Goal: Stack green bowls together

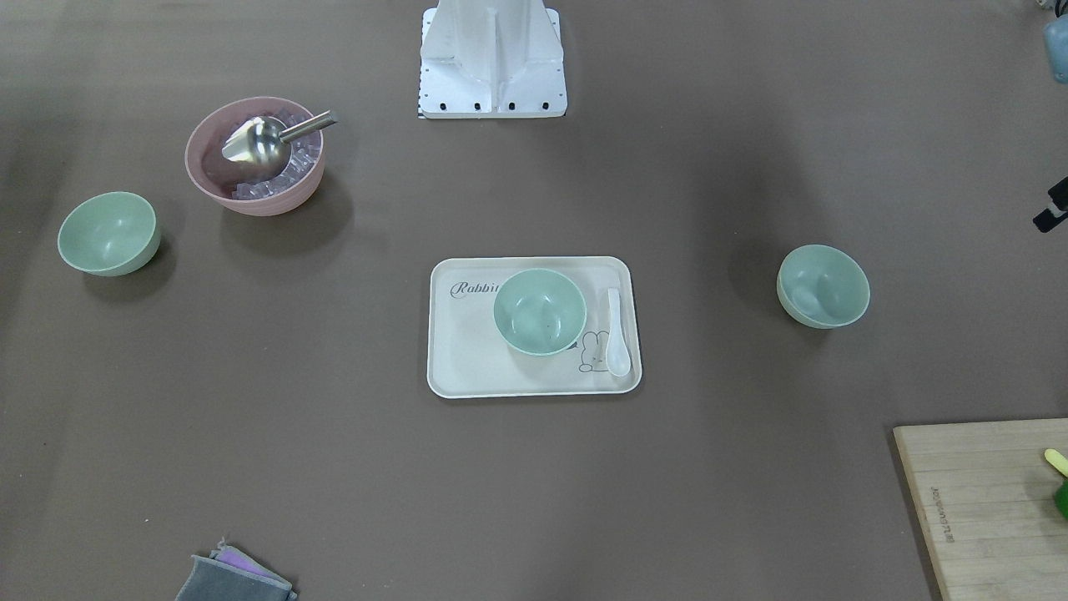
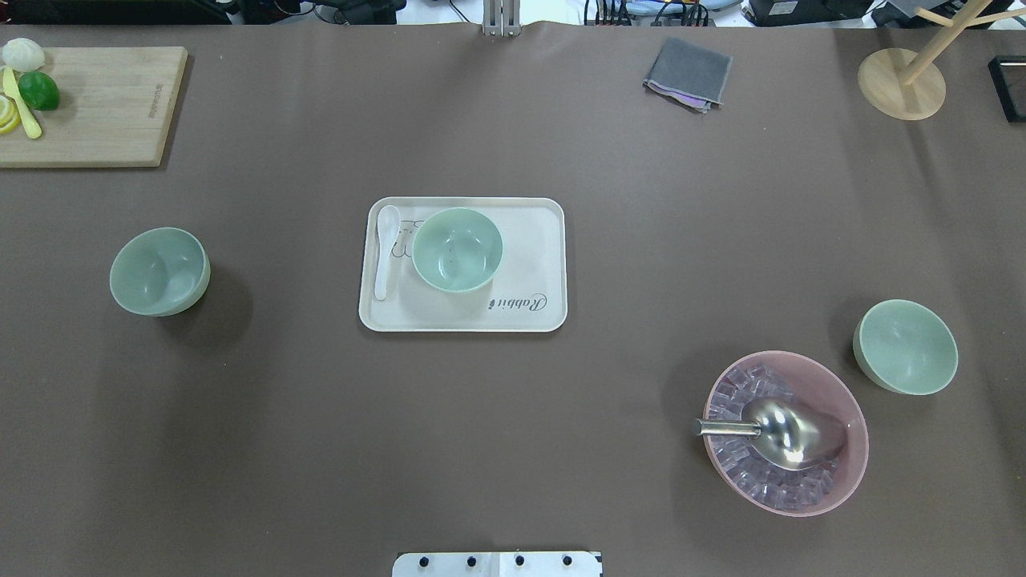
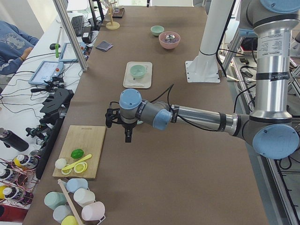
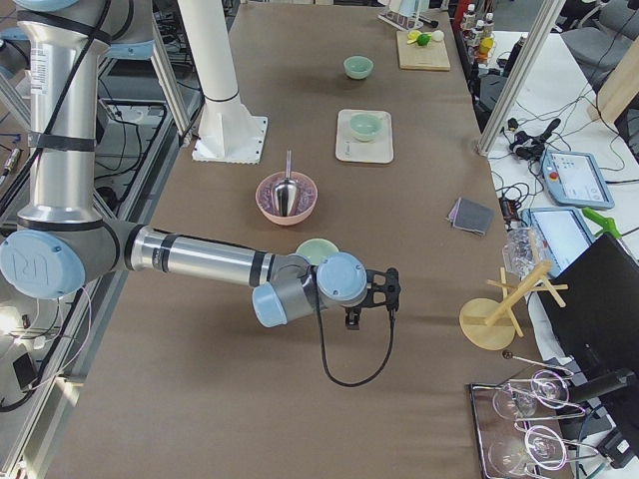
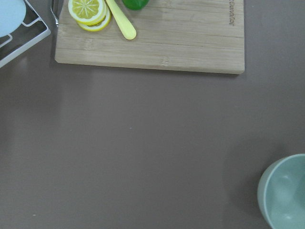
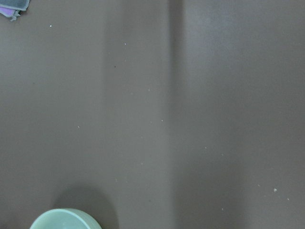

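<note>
I need to reach for the pale green bowl nearest the wooden cutting board and close my left gripper on the rim's side (image 1: 868,290) (image 5: 265,193) farthest from the cream tray.
Three pale green bowls stand apart, all upright. One (image 1: 540,310) sits on the cream tray (image 1: 467,359) at the table's centre. One (image 2: 159,271) stands on my left side and shows at the left wrist view's lower right (image 5: 285,193). One (image 2: 906,346) stands on my right beside the pink bowl and shows at the right wrist view's bottom edge (image 6: 64,219). My left gripper (image 3: 127,136) hovers near the left bowl, and my right gripper (image 4: 369,314) hovers just beyond the right bowl (image 4: 316,249). I cannot tell whether either is open or shut.
A pink bowl (image 1: 275,204) holds ice cubes and a metal scoop. A white spoon (image 1: 616,334) lies on the tray. A wooden cutting board (image 2: 104,104) with lemon and lime is far left. A grey cloth (image 2: 688,74) and a wooden stand (image 2: 901,83) are far right.
</note>
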`<act>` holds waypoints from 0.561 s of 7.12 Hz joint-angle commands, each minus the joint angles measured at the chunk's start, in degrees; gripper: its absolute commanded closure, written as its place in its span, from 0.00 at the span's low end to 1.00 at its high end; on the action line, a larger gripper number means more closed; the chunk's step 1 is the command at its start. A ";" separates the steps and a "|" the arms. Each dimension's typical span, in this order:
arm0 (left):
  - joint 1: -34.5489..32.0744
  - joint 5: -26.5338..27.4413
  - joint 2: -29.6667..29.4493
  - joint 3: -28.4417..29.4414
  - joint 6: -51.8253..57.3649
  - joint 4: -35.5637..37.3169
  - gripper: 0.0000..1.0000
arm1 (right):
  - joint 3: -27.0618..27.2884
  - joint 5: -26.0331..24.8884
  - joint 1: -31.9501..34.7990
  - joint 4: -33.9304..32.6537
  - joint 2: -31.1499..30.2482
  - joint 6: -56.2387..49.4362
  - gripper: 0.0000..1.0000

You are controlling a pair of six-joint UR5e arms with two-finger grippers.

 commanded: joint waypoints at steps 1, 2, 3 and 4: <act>5.25 0.51 -2.86 -0.18 -10.88 -2.67 0.03 | 2.35 -3.95 -8.24 0.58 4.33 6.48 0.00; 6.65 0.08 -4.62 0.52 -11.43 -2.58 0.03 | 4.98 -7.63 -13.51 0.50 4.26 12.17 0.00; 9.27 0.42 -5.25 0.44 -14.31 -2.76 0.03 | 7.44 -12.36 -18.52 0.58 3.73 15.36 0.00; 11.47 1.12 -5.26 0.27 -14.60 -2.76 0.02 | 9.03 -13.80 -20.49 0.58 1.29 14.78 0.00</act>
